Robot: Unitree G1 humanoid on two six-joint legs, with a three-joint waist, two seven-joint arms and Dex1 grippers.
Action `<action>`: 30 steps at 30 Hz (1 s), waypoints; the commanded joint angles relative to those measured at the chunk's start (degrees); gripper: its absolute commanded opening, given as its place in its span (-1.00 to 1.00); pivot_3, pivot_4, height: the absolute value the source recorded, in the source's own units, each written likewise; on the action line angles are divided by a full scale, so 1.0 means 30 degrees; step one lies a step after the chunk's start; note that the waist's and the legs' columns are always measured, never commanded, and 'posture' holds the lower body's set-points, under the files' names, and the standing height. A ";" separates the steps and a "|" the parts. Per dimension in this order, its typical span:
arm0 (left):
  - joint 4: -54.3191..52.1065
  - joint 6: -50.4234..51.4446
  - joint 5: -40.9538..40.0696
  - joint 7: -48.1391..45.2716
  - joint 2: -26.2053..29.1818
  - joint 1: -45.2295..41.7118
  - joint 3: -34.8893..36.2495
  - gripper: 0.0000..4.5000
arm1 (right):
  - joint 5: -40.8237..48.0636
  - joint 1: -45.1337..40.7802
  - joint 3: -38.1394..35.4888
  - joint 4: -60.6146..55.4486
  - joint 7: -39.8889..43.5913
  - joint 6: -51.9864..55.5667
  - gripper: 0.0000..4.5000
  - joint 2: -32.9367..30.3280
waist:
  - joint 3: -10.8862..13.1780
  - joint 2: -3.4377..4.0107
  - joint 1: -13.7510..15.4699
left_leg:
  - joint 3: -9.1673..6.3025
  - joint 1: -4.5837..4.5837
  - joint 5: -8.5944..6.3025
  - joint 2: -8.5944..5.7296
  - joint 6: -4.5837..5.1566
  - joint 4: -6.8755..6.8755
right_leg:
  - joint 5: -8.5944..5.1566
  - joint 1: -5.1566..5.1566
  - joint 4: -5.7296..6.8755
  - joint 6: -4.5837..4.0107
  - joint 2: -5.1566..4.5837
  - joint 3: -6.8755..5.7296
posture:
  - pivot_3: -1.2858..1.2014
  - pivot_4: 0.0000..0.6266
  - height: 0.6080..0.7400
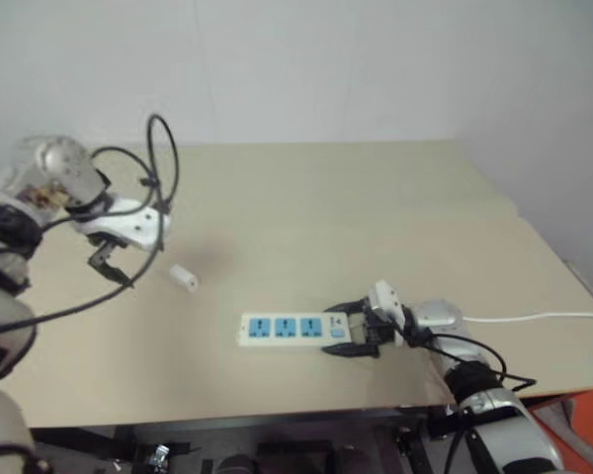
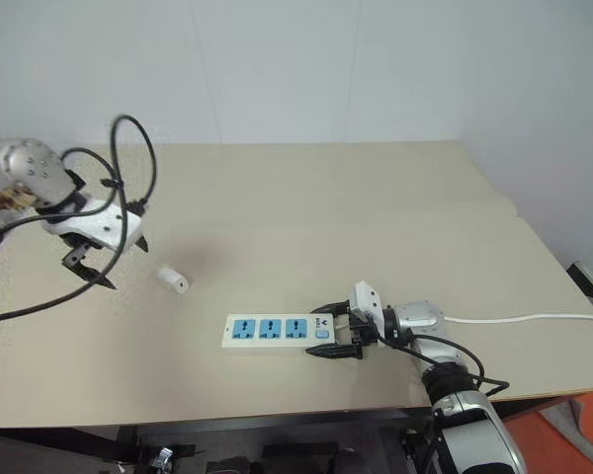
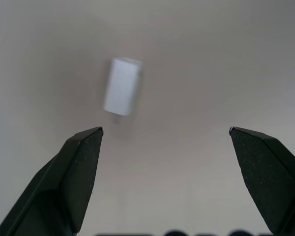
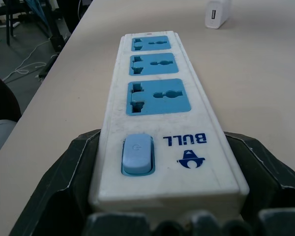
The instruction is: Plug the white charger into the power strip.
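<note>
My left gripper will go to the white charger next and close on its long sides (image 1: 184, 277) (image 3: 122, 87), with one finger resting on each of them.
The white charger (image 1: 184, 277) lies on its side on the tan table (image 1: 356, 207), left of the power strip (image 1: 282, 328). My left gripper (image 1: 114, 269) hangs above the table just left of the charger, pointing down, open and empty. In the left wrist view the charger (image 3: 122, 86) lies beyond the spread fingers (image 3: 78, 172), off toward one of them. The strip has three blue sockets and a blue switch (image 4: 137, 155). My right gripper (image 1: 332, 330) clasps the strip's switch end, one finger (image 4: 64, 182) on each long side.
The strip's thin white cord (image 1: 544, 318) runs right, off the table's right edge. A black cable loop (image 1: 163, 148) arches over my left wrist. The table's front edge lies just below the strip. A wall stands behind the table.
</note>
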 commanded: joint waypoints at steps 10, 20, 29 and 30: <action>0.3337 -0.5543 0.2979 -0.0061 -0.3221 -0.0683 0.1771 1.00 | -0.0174 0.1074 0.0006 -0.2507 -0.0445 0.1915 0.53 -0.1195 | 0.0006 -0.0007 0.0068 | -0.0022 -0.0101 -0.0021 0.0006 0.0035 0.0080 | 0.0008 -0.0031 0.0001 0.0012 -0.0008 -0.0042 | 0.03 -0.52 1.00; 0.4117 -0.7809 0.6806 0.1331 -0.4239 0.0108 0.4603 1.00 | -0.0006 0.1748 -0.0183 -0.3723 -0.1272 0.2957 0.53 -0.1446 | 0.0006 -0.0010 0.0078 | -0.0027 -0.0105 -0.0023 0.0005 0.0039 0.0094 | 0.0010 -0.0029 0.0003 0.0015 -0.0010 -0.0047 | 0.03 -0.52 1.00; 0.4485 -0.7616 1.0623 0.5018 -0.5088 0.0763 0.5036 1.00 | 0.0248 0.2384 -0.0352 -0.4977 -0.1838 0.3807 0.53 -0.1711 | 0.0007 -0.0010 0.0079 | -0.0031 -0.0108 -0.0026 0.0004 0.0043 0.0099 | 0.0016 -0.0027 0.0013 0.0023 -0.0013 -0.0051 | 0.03 -0.52 1.00; 0.4542 -0.7574 1.0930 0.5227 -0.5150 0.0783 0.5046 1.00 | 0.0273 0.2478 -0.0368 -0.5126 -0.1869 0.3872 0.53 -0.1758 | 0.0007 -0.0010 0.0081 | -0.0032 -0.0111 -0.0026 0.0005 0.0042 0.0100 | 0.0016 -0.0028 0.0014 0.0024 -0.0012 -0.0051 | 0.03 -0.52 1.00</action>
